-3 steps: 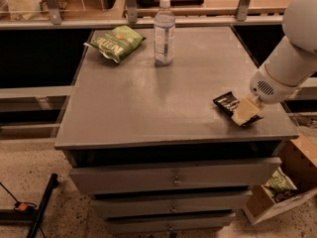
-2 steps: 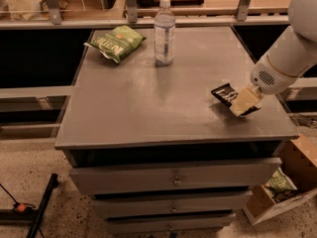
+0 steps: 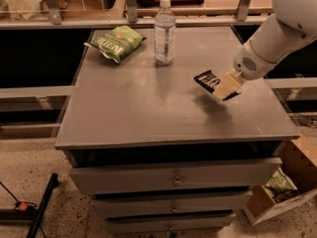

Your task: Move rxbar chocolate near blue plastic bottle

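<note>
Next, the gripper releases the rxbar chocolate on the grey tabletop (image 3: 175, 67), in front of the base of the blue plastic bottle.
The rxbar chocolate (image 3: 207, 80) is a dark flat bar with small white lettering. My gripper (image 3: 226, 87) is shut on its right end and holds it lifted above the right half of the grey tabletop (image 3: 148, 108); its shadow lies on the top below it. The blue plastic bottle (image 3: 164, 31) stands upright at the back middle of the top, clear with a white cap, to the left of and behind the bar, well apart from it. My white arm (image 3: 277, 29) comes in from the upper right.
A green chip bag (image 3: 118, 42) lies at the back left of the top. Drawers (image 3: 173, 180) sit below the front edge. A cardboard box (image 3: 285, 187) with a green bag stands on the floor at right. A black stand leg (image 3: 39, 209) lies at lower left.
My gripper has lifted the bar off the tabletop and carried it up and to the left, toward the bottle. The bottle and chip bag have not moved.
</note>
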You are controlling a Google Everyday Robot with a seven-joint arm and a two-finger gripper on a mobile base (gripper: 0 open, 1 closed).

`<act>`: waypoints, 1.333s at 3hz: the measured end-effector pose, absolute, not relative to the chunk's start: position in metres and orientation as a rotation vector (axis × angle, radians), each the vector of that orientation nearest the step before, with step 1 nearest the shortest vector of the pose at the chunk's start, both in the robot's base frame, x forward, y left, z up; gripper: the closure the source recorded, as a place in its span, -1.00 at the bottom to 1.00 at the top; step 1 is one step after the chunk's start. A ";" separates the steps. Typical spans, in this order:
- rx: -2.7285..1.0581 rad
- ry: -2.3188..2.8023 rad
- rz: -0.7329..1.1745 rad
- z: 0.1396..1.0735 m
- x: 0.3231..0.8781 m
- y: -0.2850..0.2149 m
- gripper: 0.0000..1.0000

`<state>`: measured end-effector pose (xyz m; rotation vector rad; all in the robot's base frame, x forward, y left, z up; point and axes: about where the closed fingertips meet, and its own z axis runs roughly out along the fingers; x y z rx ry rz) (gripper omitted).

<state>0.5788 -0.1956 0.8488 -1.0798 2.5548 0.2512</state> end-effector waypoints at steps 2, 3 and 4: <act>-1.223 2.433 0.315 0.845 0.619 -0.131 1.00; -1.264 2.390 0.336 0.847 0.631 -0.107 1.00; -1.274 2.376 0.296 0.851 0.643 -0.093 1.00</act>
